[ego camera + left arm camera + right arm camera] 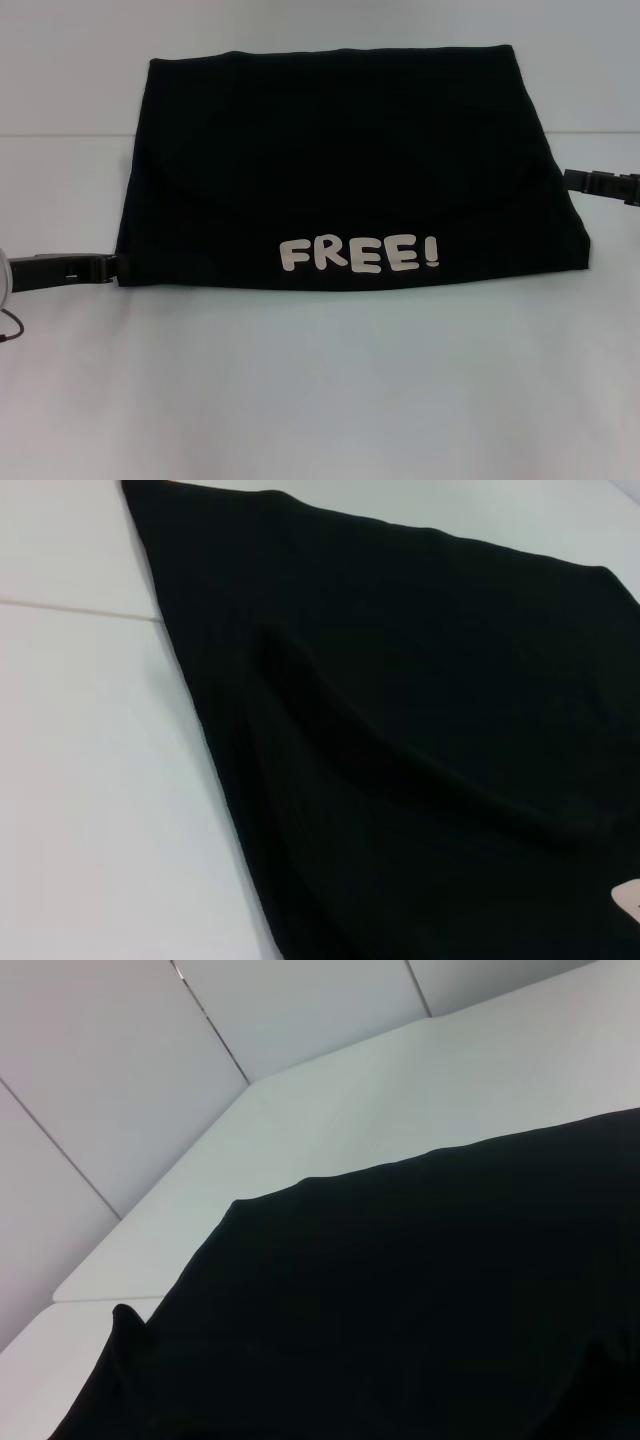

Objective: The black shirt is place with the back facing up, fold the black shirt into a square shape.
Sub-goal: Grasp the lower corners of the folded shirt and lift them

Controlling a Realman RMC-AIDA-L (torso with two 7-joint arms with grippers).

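The left gripper has too shallow a hold on the black shirt's near corner, so it should open and grip the cloth further in before (pixel 145 271) it pulls the shirt closer.
The black shirt (pixel 340 160) lies folded into a wide rectangle in the middle of the white table (pixel 320 400). White letters "FREE!" (pixel 357 254) face up near its front edge. My left gripper (pixel 112 267) lies low on the table at the shirt's near left corner, touching the cloth edge. My right gripper (pixel 572 181) is at the shirt's right edge, about halfway back. The left wrist view shows the black shirt (pixel 420 730) with a soft ridge across it. In the right wrist view the black shirt (pixel 420 1300) fills the lower part.
Bare white tabletop (pixel 300 420) stretches in front of the shirt and on both sides. A seam (pixel 60 134) runs across the table behind the left arm. Grey wall panels (pixel 120 1080) stand beyond the table's far edge.
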